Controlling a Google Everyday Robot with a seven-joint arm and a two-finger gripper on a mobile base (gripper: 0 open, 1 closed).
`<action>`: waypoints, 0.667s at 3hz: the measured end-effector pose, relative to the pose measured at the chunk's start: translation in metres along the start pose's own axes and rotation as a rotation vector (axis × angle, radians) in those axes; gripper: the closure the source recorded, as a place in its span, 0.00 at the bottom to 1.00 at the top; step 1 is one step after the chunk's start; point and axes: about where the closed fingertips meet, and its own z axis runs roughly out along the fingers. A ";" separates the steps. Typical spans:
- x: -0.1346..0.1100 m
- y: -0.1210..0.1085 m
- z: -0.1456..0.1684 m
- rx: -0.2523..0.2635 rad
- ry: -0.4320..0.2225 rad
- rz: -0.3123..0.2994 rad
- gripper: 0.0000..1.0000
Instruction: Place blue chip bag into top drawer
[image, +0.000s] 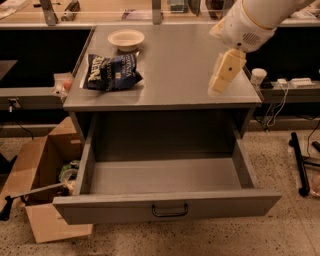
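The robot's gripper needs to next move to the blue chip bag and close on the bag's end (131, 67) that is farthest from the brown cardboard box.
The blue chip bag (112, 71), dark navy foil with white lettering, lies on the left part of the grey cabinet top (180, 65). The top drawer (210, 204) is pulled fully open below it, and its inside is bare. A small dark bar handle (170, 210) sits at the centre of the front panel. My gripper (220, 84) hangs down from the white arm (250, 20) over the right part of the cabinet top, well to the right of the bag, holding nothing.
A cream round bowl (126, 38) stands behind the bag. A brown cardboard box (42, 165) with items inside sits on the floor to the left of the drawer. Cables and a small white container (258, 76) are at the right, and a black stand leg (299, 165) lies on the floor.
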 end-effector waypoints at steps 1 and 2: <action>-0.050 -0.038 0.036 -0.033 -0.183 -0.004 0.00; -0.050 -0.038 0.036 -0.032 -0.183 -0.004 0.00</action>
